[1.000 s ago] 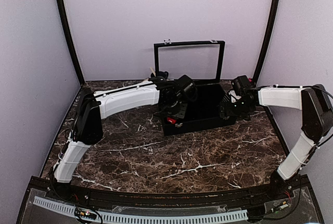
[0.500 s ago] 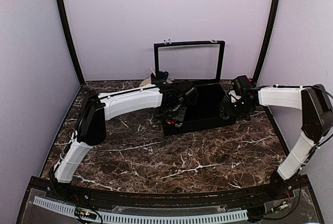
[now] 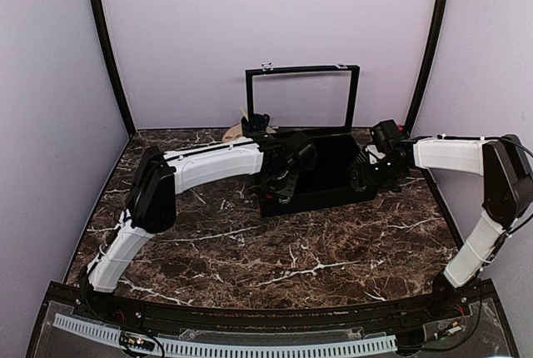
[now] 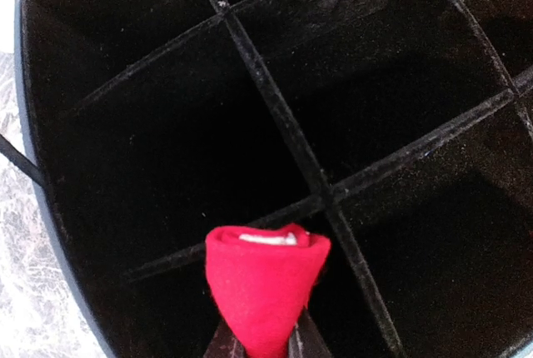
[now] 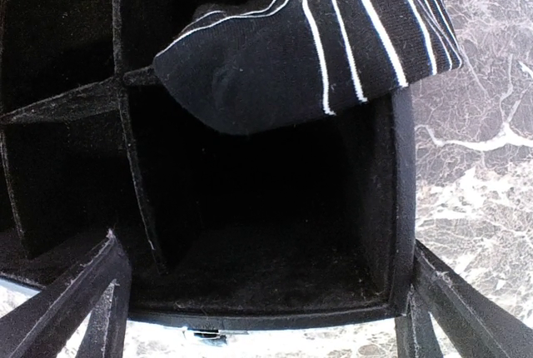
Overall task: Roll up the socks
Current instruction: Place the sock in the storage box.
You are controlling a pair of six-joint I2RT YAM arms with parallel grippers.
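Next, my left gripper releases the red sock in the black box's front corner compartment (image 3: 272, 197) (image 4: 268, 301), next to the spot where the dividers cross.
A rolled red sock (image 4: 265, 287) with a white inner layer at its top is pinched in my left gripper (image 4: 262, 345). It hangs over a near-left compartment of the black divided box (image 4: 275, 100). In the top view the left gripper (image 3: 281, 181) is over the box's (image 3: 333, 198) left front part, and a bit of the red sock shows there. My right gripper (image 5: 266, 300) is open, its fingers spread either side of the box's right-end corner compartment (image 5: 404, 191). In the top view it (image 3: 366, 176) sits at the box's right end.
A black sock with white stripes (image 5: 316, 42) lies in a compartment beside the right gripper. The box's open lid (image 3: 301, 96) stands upright at the back. A tan object (image 3: 235, 131) and a dark object (image 3: 260, 120) sit behind the left arm. Walls enclose the marble table (image 3: 275, 258).
My left arm has come down, lowering the red sock toward the box's compartments. The right arm has not moved.
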